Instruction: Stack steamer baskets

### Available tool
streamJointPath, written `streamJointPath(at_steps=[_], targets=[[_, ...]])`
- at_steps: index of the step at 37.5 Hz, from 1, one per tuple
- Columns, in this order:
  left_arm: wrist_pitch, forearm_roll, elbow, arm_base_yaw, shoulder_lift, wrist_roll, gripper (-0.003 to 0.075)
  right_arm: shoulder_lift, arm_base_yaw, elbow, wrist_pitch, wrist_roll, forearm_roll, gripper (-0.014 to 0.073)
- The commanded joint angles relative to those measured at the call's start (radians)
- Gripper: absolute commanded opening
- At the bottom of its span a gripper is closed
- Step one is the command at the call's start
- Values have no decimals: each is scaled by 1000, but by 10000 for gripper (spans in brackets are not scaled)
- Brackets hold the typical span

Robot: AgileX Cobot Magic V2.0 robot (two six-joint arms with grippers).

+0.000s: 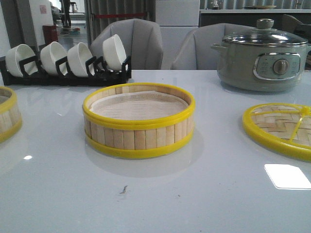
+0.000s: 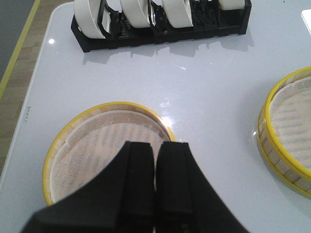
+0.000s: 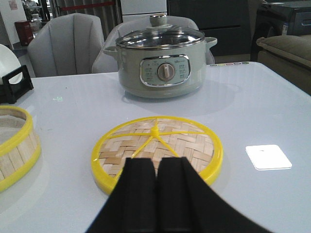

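Observation:
The second steamer basket has a yellow rim [image 1: 13, 101] [image 2: 170, 136]. My left gripper should close on it at its side nearest the middle basket.
One steamer basket [image 1: 139, 121] stands in the middle of the white table, with pale bamboo slats, yellow rims and a white liner. A second steamer basket [image 1: 7, 116] is cut off by the left edge of the front view. In the left wrist view that second basket [image 2: 97, 150] lies just below my left gripper [image 2: 155, 145], which is shut with nothing in it. The middle basket [image 2: 289, 131] shows at the side of that view. My right gripper [image 3: 156, 162] is shut and empty, above the near rim of the woven lid [image 3: 160, 145]. Neither gripper shows in the front view.
A flat woven-bamboo lid [image 1: 282, 127] with a yellow rim and handle lies at the right. A grey electric pot [image 1: 262, 56] with a glass lid stands at the back right. A black rack [image 1: 65, 73] holding several white bowls stands at the back left.

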Motion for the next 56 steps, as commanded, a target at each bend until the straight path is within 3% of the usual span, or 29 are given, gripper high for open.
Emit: streamJointPath(at_steps=[1, 15, 25, 32, 45, 56], targets=[[-76, 6, -34, -3, -18, -1, 92, -20, -2, -15, -89, -8, -1, 55], [-67, 1, -34, -3, -18, -1, 92, -20, -3, -16, -161, -8, -1, 55], [-60, 37, -34, -3, -18, -1, 92, -20, -2, -33, -430, 17, -1, 55], [-60, 47, -34, -3, -18, -1, 92, 86, 52, -274, -2, 15, -29, 55], [-35, 45, -34, -3, -18, -1, 92, 774, 68, -718, 300, 15, -88, 55], [-32, 45, -34, -3, -18, -1, 92, 897, 68, -788, 198, 16, 32, 55]])
